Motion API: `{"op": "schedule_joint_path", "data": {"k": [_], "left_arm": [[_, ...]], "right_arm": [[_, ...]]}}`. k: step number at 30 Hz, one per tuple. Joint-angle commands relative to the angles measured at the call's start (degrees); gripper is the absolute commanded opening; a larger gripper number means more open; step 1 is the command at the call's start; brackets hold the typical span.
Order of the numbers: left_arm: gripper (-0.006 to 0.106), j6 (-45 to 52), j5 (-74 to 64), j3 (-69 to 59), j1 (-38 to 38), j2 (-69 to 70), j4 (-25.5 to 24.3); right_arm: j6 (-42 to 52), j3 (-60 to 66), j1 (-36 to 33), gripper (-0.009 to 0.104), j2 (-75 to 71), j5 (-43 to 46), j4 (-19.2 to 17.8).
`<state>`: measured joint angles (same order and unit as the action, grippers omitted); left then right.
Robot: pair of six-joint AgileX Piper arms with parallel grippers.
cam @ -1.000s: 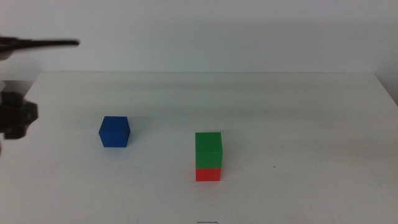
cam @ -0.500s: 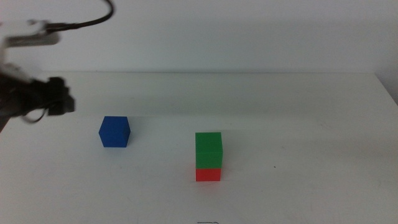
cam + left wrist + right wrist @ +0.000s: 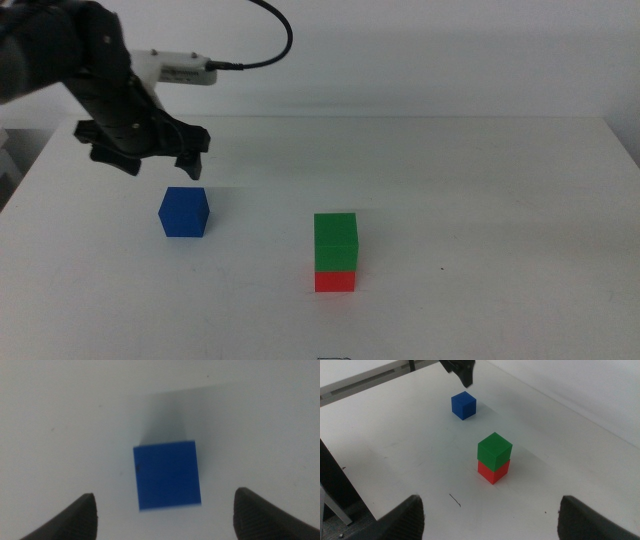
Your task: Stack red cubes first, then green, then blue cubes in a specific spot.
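The robot's left gripper needs to close on the opposite sides of the blue cube [image 3: 184, 207] [image 3: 167, 476], since the green cube is already resting on the red cube.
The blue cube [image 3: 184, 211] [image 3: 166, 475] [image 3: 463, 405] sits alone on the white table, left of centre. My left gripper [image 3: 160, 167] [image 3: 168, 519] hovers open just above and slightly behind it, jaws spread wider than the cube and not touching it. Its dark tip also shows in the right wrist view. Near the table's middle the green cube [image 3: 335, 241] [image 3: 494, 449] rests squarely on the red cube [image 3: 335, 281] [image 3: 492, 471]. My right gripper [image 3: 495, 521] is open and empty, held high and well back from the stack, outside the middle view.
The white tabletop [image 3: 480, 200] carries only the three cubes. A white camera housing sits on the left arm's wrist, and a black lead runs off it. The table's edge [image 3: 350, 480] and a dark gap beside it appear in the right wrist view.
The left arm has swung in from the left edge to a spot over the blue cube. The cubes have not moved.
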<state>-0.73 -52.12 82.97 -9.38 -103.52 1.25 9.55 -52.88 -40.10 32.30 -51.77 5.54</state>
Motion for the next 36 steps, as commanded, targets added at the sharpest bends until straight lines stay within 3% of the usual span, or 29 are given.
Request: {"op": "schedule_joint_path", "data": {"k": [1,20,21,27,30,34,36], "left_arm": [[0.092,-0.40,0.94,3.97,-0.22,-0.37,1.10],[0.089,-1.90,4.49,5.40,-0.16,-10.82,2.94],[0.085,-2.46,4.49,5.40,-0.16,-10.89,2.95],[0.036,-5.38,2.47,5.45,-0.05,-10.74,1.45],[0.017,-5.61,-0.45,5.45,-0.05,-8.58,3.19],[0.000,-8.42,-4.66,5.40,-0.51,-3.03,3.75],[-0.002,-13.37,-6.41,5.39,-2.28,0.42,1.25]], "right_arm": [[0.64,-1.34,0.26,0.087,0.31,3.95,-0.35],[0.64,-1.34,0.26,0.087,0.31,3.95,-0.35],[0.64,-1.34,0.26,0.087,0.31,3.95,-0.35],[0.64,-1.34,0.26,0.087,0.31,3.95,-0.35],[0.64,-1.34,0.26,0.087,0.31,3.95,-0.35],[0.64,-1.34,0.26,0.087,0.31,3.95,-0.35],[0.64,-1.34,0.26,0.087,0.31,3.95,-0.35]]}}
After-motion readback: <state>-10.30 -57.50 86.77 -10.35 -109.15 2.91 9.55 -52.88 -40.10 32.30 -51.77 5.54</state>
